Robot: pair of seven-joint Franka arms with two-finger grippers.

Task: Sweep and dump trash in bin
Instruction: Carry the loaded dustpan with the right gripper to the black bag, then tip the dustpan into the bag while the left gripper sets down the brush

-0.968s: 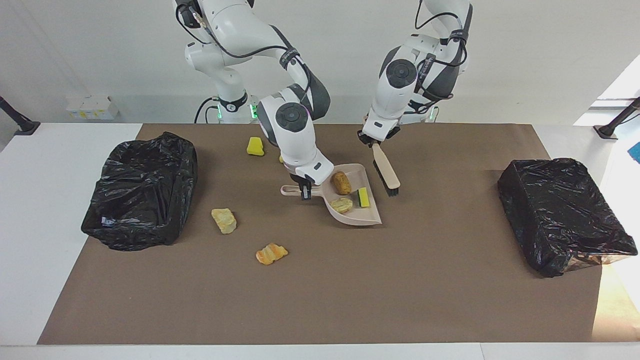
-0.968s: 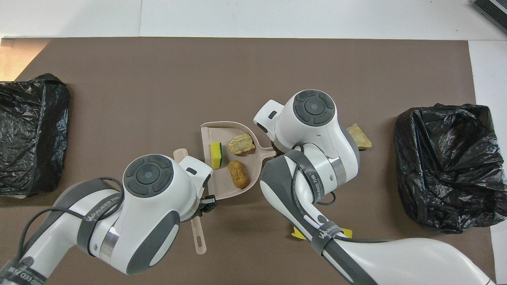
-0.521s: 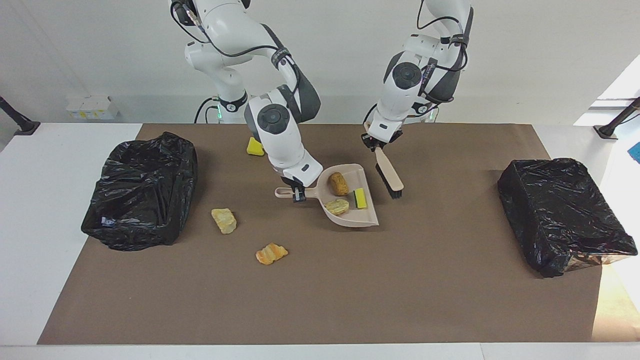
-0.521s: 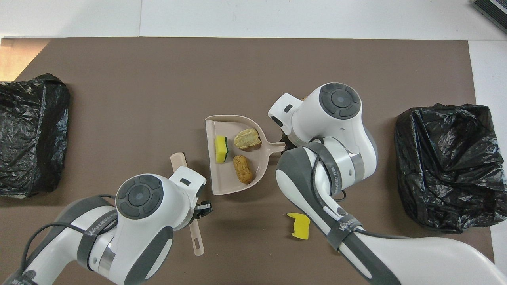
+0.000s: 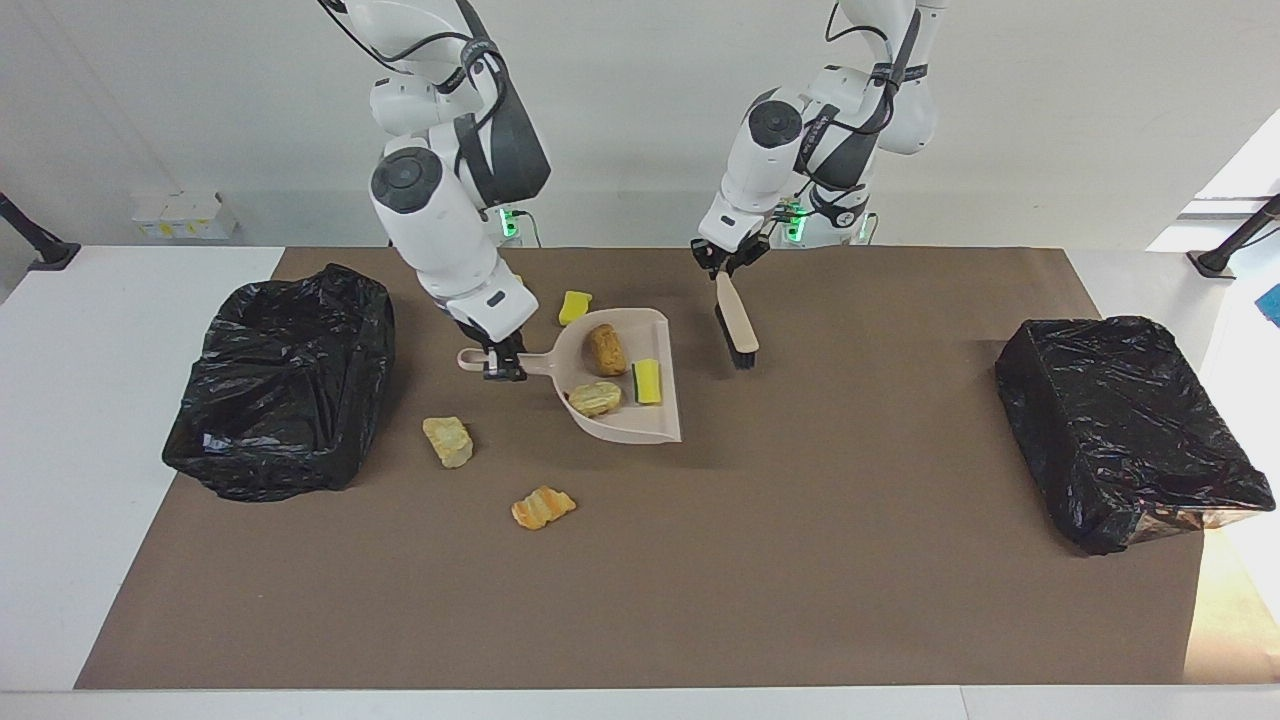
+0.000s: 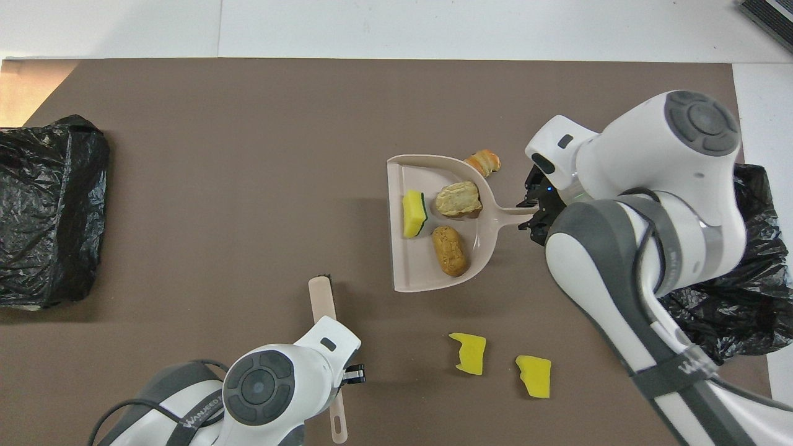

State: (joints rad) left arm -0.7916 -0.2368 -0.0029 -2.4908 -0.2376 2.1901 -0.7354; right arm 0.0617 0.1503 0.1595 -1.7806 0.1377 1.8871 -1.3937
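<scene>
The robot's left gripper will release the beige brush on the open brown mat (image 6: 355,373), next to the yellow sponge chunks. The brush is now held with bristles pointing down.
My right gripper (image 5: 497,362) (image 6: 538,210) is shut on the handle of the beige dustpan (image 5: 640,420) (image 6: 409,272), held roughly level above the mat. In the pan lie a brown oval lump (image 5: 605,350) (image 6: 450,250), a pale beige lump (image 5: 596,398) (image 6: 458,198) and a green-and-yellow sponge (image 5: 648,381) (image 6: 414,214). My left gripper (image 5: 728,265) (image 6: 347,375) is shut on the beige brush (image 5: 737,320) (image 6: 323,297), bristles pointing down. Loose trash lies on the mat: yellow sponge chunks (image 6: 469,353) (image 6: 535,375), an orange lump (image 5: 543,507) (image 6: 484,162) and a beige lump (image 5: 447,441).
A bin lined with a black bag (image 5: 285,380) (image 6: 731,297) stands at the right arm's end of the brown mat (image 5: 800,560). A second black-bagged bin (image 5: 1125,425) (image 6: 49,210) stands at the left arm's end.
My right gripper has carried the loaded dustpan toward the bin at the right arm's end. My left gripper has drawn the brush back toward the robots.
</scene>
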